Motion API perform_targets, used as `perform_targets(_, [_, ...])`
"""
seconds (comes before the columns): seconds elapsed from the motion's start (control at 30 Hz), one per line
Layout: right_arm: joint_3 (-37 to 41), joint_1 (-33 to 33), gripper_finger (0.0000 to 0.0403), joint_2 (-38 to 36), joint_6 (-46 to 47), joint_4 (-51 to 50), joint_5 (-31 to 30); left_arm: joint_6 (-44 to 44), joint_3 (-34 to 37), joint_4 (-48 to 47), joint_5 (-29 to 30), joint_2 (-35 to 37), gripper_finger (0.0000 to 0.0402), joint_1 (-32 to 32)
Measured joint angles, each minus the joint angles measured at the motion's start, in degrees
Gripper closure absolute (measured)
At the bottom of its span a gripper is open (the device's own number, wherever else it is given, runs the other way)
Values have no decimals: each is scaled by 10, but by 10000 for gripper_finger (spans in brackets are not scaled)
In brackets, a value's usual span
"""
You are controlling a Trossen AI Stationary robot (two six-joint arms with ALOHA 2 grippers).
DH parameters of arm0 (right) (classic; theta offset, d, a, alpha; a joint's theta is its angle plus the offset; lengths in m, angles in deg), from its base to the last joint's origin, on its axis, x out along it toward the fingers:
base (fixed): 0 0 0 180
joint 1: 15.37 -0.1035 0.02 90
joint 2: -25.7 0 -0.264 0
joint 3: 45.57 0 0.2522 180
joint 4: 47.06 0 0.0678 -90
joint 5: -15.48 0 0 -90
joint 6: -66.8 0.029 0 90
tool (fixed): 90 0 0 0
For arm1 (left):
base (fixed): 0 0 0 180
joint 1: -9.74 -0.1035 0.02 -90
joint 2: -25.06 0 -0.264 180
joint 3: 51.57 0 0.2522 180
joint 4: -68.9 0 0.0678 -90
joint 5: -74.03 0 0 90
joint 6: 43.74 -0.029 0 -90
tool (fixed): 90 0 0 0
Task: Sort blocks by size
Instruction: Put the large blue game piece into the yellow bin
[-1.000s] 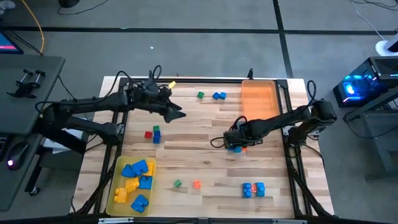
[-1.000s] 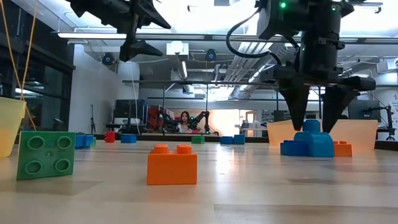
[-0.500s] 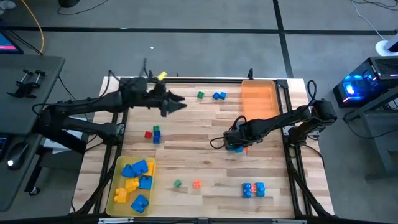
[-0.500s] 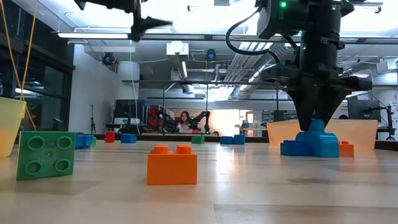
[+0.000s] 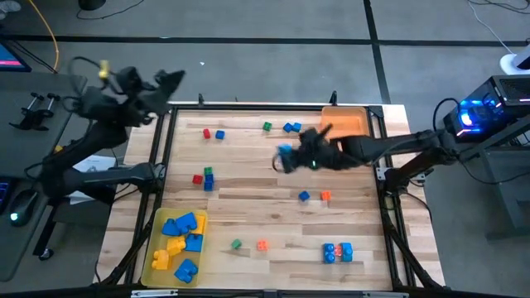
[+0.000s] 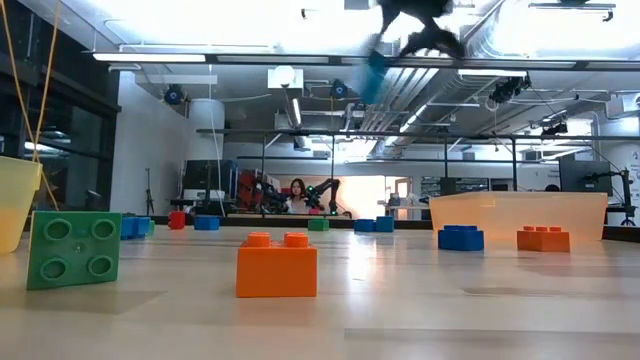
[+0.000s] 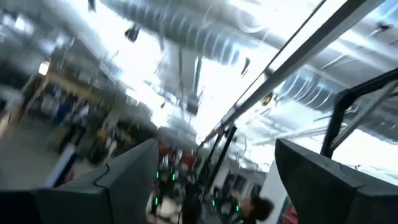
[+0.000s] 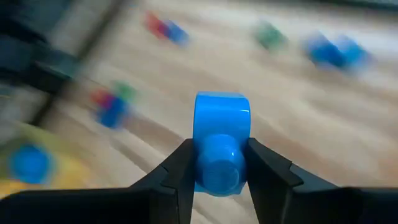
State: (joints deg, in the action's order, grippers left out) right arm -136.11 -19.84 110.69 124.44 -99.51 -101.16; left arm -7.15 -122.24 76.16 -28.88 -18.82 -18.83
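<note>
The robot's right gripper will release its blue block, now high above the table's middle, in the yellow tray, on top of the blue one between the yellow blocks (image 5: 193, 240).
My right gripper (image 5: 288, 157) hangs above the table's middle, shut on a blue block (image 8: 222, 124) that shows a round stud. The low view shows that block (image 6: 372, 75) high above the table. A small blue block (image 5: 304, 196) and an orange one (image 5: 325, 196) rest on the wood below it. My left gripper (image 5: 170, 80) stands open, tipped upward past the table's far left corner, with nothing between its fingers (image 7: 112, 180). Larger blue and yellow blocks lie in the yellow tray (image 5: 153, 240). My right gripper pinches the blue block's two opposite sides (image 8: 202, 155) between its two fingers. The fingers slant down from the table's right side. The block is lifted clear of the table, its round stud toward the wrist.
The orange tray (image 5: 344, 124) stands at the far right. Loose small blocks lie about: red and blue (image 5: 213, 133), green (image 5: 267, 127), blue (image 5: 291, 127), a red-green-blue group (image 5: 203, 176), green (image 5: 236, 244), orange (image 5: 262, 245), and a joined blue-orange group (image 5: 337, 252).
My right gripper has shut on the blue block and lifted it clear, going up and toward the table's left and far edges; the small blue and orange blocks stay on the wood. My left gripper has risen, tipped upward and drawn back past the far left corner.
</note>
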Motion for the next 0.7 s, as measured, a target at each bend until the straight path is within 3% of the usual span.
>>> perform_targets(0.13, [-11,18,291,44,-117,224,79,-6,-5,-1,0,24,95,0])
perform_targets(0.3, [-23,8,291,155,-153,395,199,27,-5,-50,0,31,95,1])
perform_targets(0.5, [-100,-15,291,311,-183,502,317,54,-5,-128,0,26,95,1])
perform_targets(0.7, [-263,-35,291,455,-222,509,399,49,-4,-105,0,25,95,1])
